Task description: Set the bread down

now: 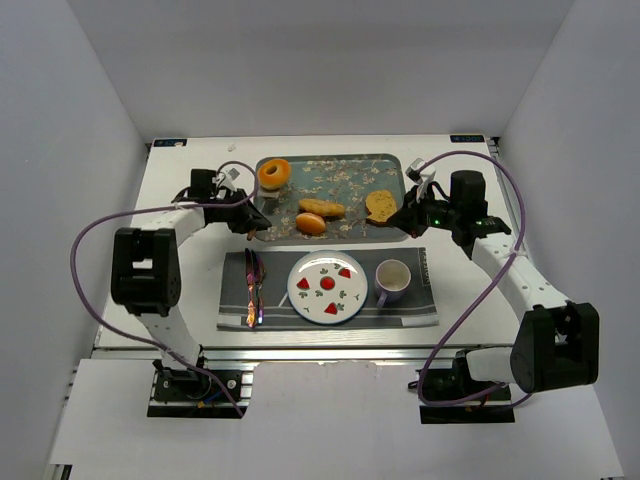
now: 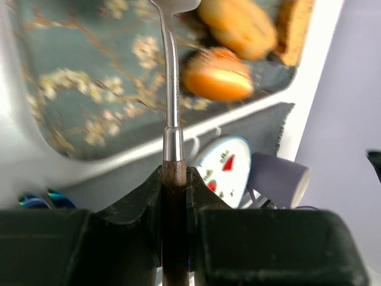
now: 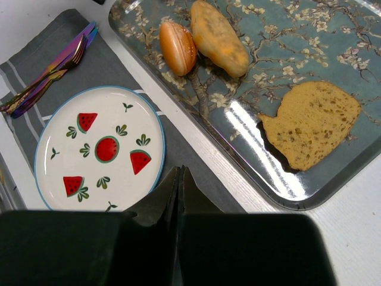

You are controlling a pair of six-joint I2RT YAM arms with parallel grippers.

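Observation:
I will let go of the wooden-handled metal utensil with my left gripper on the bare table (image 1: 205, 239) next to the cutlery end of the grey placemat.
The bread, a small golden-orange ring doughnut (image 1: 273, 174), sits at the back left of the blossom-patterned tray (image 1: 345, 177); it is out of both wrist views. My left gripper (image 1: 251, 223) is at the tray's front left corner, shut on a wooden-handled metal utensil (image 2: 171, 119) whose head points toward the back of the tray, at the ring doughnut. The left gripper (image 2: 175, 177) stands about a hand's width in front of the doughnut. My right gripper (image 1: 406, 217) is shut and empty at the tray's front right edge, and its closed fingertips (image 3: 180, 174) hang over the tray beside the toast slice.
On the tray lie an oblong roll (image 1: 321, 207), the orange bun (image 1: 311, 223) and a toast slice (image 1: 380, 205). In front, a grey placemat (image 1: 425, 303) holds iridescent cutlery (image 1: 252, 288), the plate (image 1: 327, 287) and a purple cup (image 1: 392, 280). White walls enclose the table.

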